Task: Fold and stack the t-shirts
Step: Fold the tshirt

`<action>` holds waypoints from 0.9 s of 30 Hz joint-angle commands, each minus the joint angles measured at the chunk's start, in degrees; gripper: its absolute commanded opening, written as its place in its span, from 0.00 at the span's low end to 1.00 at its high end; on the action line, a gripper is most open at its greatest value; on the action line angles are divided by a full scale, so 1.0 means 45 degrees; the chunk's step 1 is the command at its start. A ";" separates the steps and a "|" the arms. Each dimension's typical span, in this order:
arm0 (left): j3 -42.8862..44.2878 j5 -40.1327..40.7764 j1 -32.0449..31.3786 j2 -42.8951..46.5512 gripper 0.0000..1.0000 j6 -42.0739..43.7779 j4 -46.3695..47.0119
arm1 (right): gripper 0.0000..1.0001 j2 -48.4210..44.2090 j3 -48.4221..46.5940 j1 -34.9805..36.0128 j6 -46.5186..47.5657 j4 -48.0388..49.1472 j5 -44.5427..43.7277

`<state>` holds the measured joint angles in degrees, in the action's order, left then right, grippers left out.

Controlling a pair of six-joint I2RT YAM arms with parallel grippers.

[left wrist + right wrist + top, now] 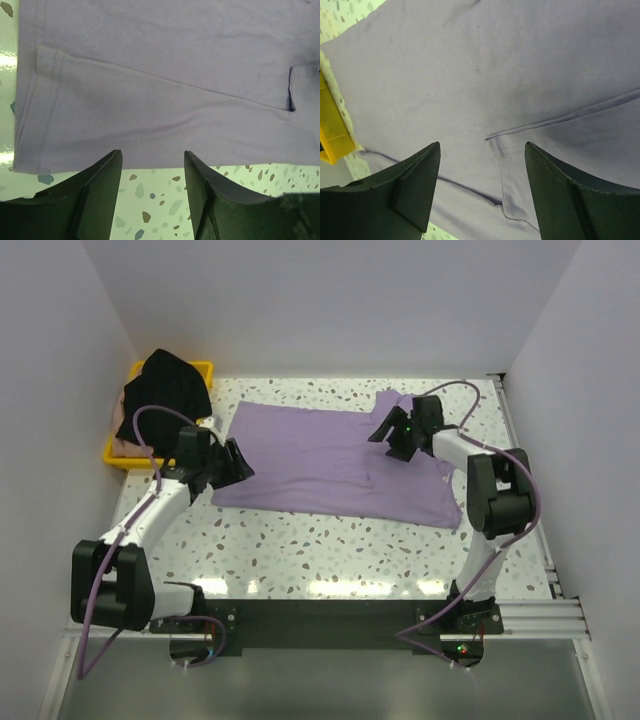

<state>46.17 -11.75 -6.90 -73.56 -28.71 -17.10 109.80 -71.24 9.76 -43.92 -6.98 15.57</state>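
The purple shirt has a back hem corner [241, 405] nearest the yellow tray, and that corner is the one my left gripper needs to close on.
A lavender-purple t-shirt [330, 458] lies spread flat across the middle of the table. A black t-shirt [165, 390] is heaped on the yellow tray at the back left, and a bit of pale pink cloth [119, 446] shows under it. My left gripper [236, 462] is open at the purple shirt's left edge; in the left wrist view that gripper [153, 155] has its tips just over the hem of the shirt [165, 85], holding nothing. My right gripper [388, 440] hovers open above the shirt's right part; in the right wrist view this gripper [482, 145] frames a folded-in sleeve [520, 165].
The yellow tray [116, 457] stands at the table's back left corner, and its corner [332, 131] shows in the right wrist view. White walls close in the back and both sides. Speckled tabletop [330, 550] lies between the shirt and the arm bases.
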 commanded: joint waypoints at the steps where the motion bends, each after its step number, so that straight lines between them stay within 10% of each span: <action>1: 0.0792 0.0169 -0.0089 -0.0566 0.58 -0.0689 0.0656 | 0.72 -0.0999 -0.0030 0.0038 0.0442 -0.0536 -0.0801; 14: 0.1635 0.3214 -0.0225 -0.3965 0.49 -0.4009 0.1574 | 0.72 -0.4574 0.3935 0.0058 0.0327 -0.2138 -0.4201; 27: -0.1899 0.5891 -0.0225 -0.2932 0.48 -0.6120 0.1125 | 0.71 -0.5200 0.5831 -0.0078 -0.0376 -0.2686 -0.5453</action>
<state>41.87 10.68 -7.70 -87.74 -52.97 -9.65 87.99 -46.28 9.69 -44.18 -17.04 -5.58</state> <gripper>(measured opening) 0.476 0.713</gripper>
